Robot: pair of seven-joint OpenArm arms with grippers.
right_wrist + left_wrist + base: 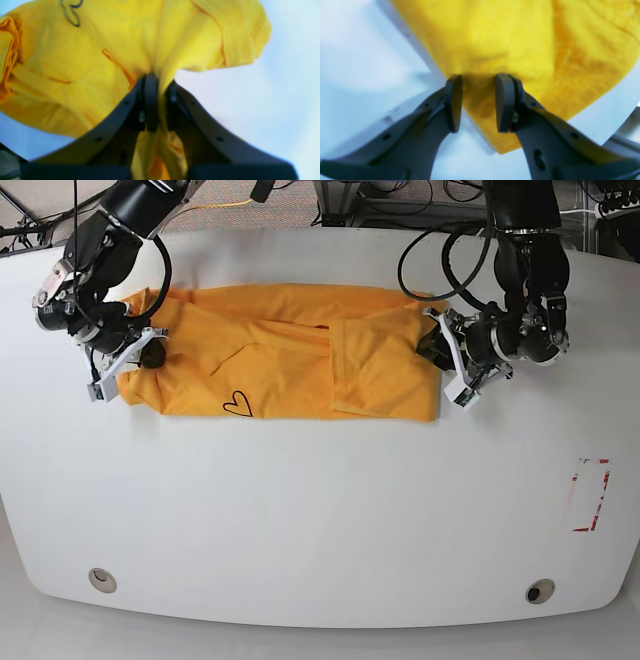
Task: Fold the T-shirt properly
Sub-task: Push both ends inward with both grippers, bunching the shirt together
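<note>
The robot's right gripper should release the bunched end of the T-shirt, which lies on the white table, only after carrying it inward, close to the left gripper.
The orange-yellow T-shirt (290, 350) lies spread sideways on the white table (320, 510), with a black heart outline (237, 404) near its front edge. My right gripper (150, 356) is at the shirt's left end in the base view. In the right wrist view that gripper (161, 82) is shut on a bunched fold of the T-shirt (100, 62), and cloth hangs down between its fingers. My left gripper (436, 346) is at the shirt's right end. Up close, the left gripper (478, 80) has its jaws a little apart, over the end of the T-shirt (495, 37).
A red-and-white marking (590, 495) is on the table at the right. Two round holes (100, 580) (540, 591) sit near the front edge. Cables (440, 250) trail from the arm at the back right.
</note>
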